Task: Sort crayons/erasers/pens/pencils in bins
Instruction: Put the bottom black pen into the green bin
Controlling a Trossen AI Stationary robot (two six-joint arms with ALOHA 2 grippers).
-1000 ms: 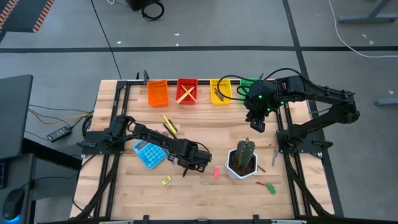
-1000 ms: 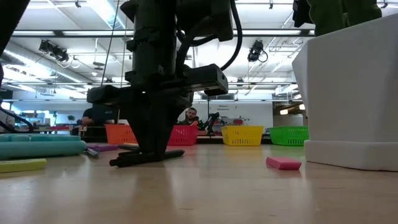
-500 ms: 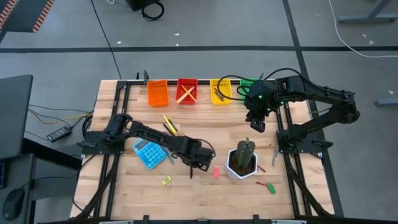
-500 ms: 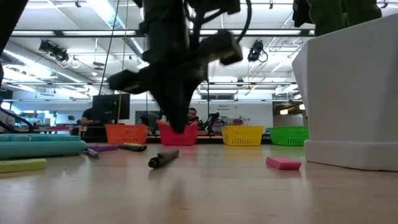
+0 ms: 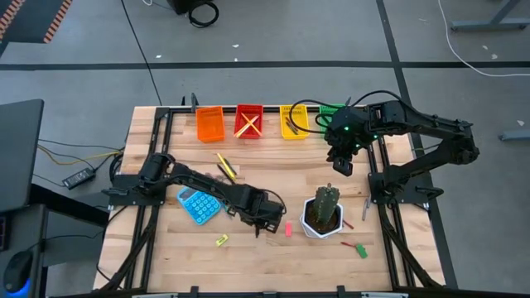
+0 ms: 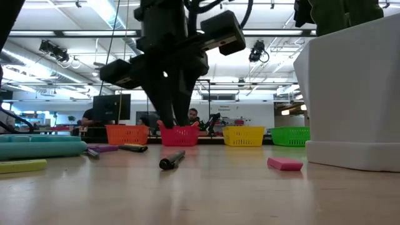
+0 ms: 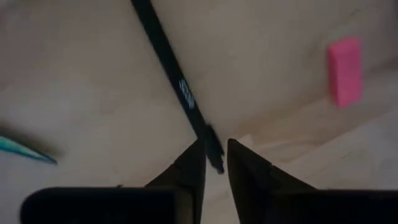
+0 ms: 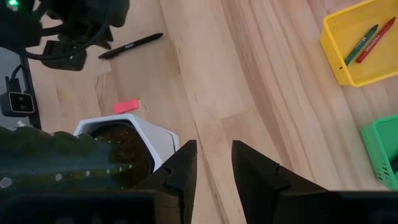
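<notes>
The black pen slants across my left gripper's narrow gap, so I will widen it, align and take its clip end (image 7: 214, 143).
A black pen (image 7: 177, 81) lies flat on the wooden table (image 5: 248, 257); it also shows in the low view (image 6: 172, 160) and the right wrist view (image 8: 130, 45). My left gripper (image 7: 216, 155) hangs above the pen's near end (image 6: 173, 125), fingers pointing down with a narrow gap, touching nothing. A pink eraser (image 7: 345, 71) lies just to its right (image 5: 288, 228). My right gripper (image 5: 341, 168) waits open and high (image 8: 214, 155) near the bins. The orange (image 5: 209, 124), red (image 5: 248, 121), yellow (image 5: 294, 121) and green (image 5: 331, 109) bins line the far edge.
A blue calculator (image 5: 197, 204) lies left of my left gripper and a white cactus pot (image 5: 323, 217) stands to its right. A yellow pencil (image 5: 225, 164), a yellow-green eraser (image 5: 221, 241) and crayons (image 5: 356, 247) lie scattered on the table.
My left gripper has risen from the table and shifted a little toward the right edge. The black pen, which lay flat on the table at its fingertips, now lies free, turned about with one end toward the near edge.
</notes>
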